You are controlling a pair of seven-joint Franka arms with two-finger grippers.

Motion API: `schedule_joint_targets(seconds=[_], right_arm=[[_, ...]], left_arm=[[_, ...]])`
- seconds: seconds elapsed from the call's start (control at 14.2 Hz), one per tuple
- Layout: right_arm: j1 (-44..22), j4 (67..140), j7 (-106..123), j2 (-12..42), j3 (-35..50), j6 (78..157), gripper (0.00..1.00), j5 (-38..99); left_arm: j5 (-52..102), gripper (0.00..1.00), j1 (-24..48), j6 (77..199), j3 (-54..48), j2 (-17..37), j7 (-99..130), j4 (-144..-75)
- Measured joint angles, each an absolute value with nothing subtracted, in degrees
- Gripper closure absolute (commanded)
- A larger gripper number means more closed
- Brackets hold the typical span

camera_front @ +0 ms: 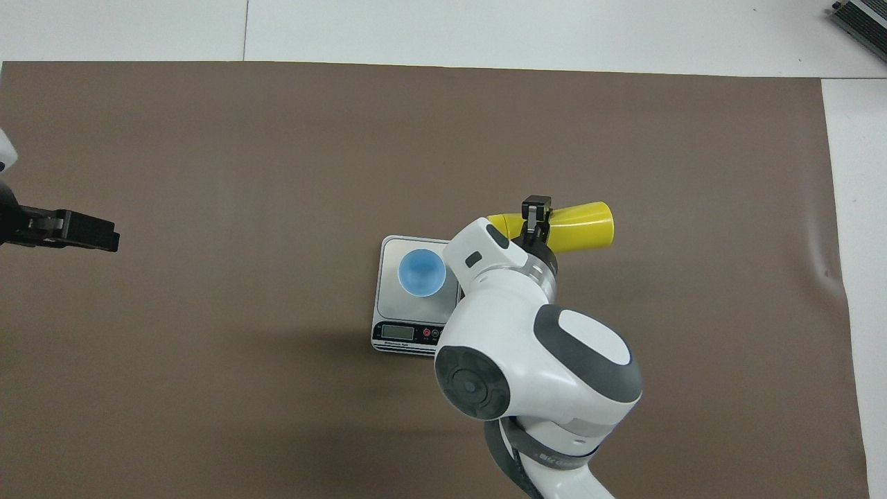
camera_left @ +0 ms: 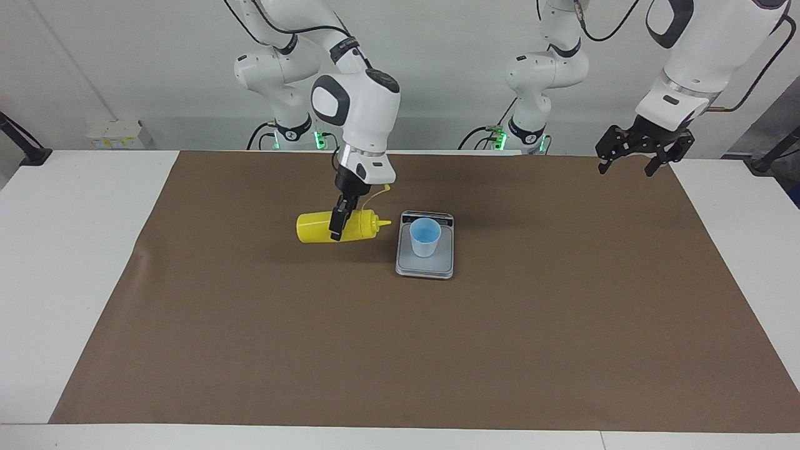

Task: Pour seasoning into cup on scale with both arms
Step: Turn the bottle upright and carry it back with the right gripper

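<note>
Next, my right gripper releases the yellow seasoning bottle standing upright between the scale and the brown mat's creased edge [camera_front: 668,269].
The yellow seasoning bottle [camera_left: 312,227] is held on its side in the air above the brown mat, its cone nozzle pointing at the scale [camera_left: 425,265]. It also shows in the overhead view [camera_front: 582,225]. My right gripper [camera_left: 337,226] [camera_front: 535,218] comes down from above and is shut across the bottle's middle, one finger on each side. The light blue cup [camera_left: 425,236] [camera_front: 420,272] stands upright on the silver-grey scale [camera_front: 395,305], beside the bottle's nozzle. My left gripper [camera_left: 628,167] [camera_front: 104,239] waits open and empty in the air over the mat's edge at the left arm's end.
The brown mat [camera_left: 500,344] covers most of the white table [camera_left: 75,281]. The bottle's thin cap strap [camera_left: 382,189] sticks up by the nozzle. The scale's display strip [camera_front: 405,333] faces the robots.
</note>
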State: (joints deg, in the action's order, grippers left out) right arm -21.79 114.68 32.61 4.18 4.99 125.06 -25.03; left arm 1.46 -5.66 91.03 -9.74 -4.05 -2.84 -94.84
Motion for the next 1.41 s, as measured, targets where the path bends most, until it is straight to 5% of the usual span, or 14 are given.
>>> schedule_joint_targets(seconds=[0.56,1.41], right_arm=[[-6.21,115.11,61.34,4.22,4.71,128.14,1.00,13.77],[8.92,122.41,100.36,6.87,4.61,127.29,1.00,48.60]], left_arm=[[1.46,0.00,-5.66,91.03,-9.74,-4.05,-2.84,-94.84],[1.46,0.00,-5.66,91.03,-9.74,-4.05,-2.84,-94.84]])
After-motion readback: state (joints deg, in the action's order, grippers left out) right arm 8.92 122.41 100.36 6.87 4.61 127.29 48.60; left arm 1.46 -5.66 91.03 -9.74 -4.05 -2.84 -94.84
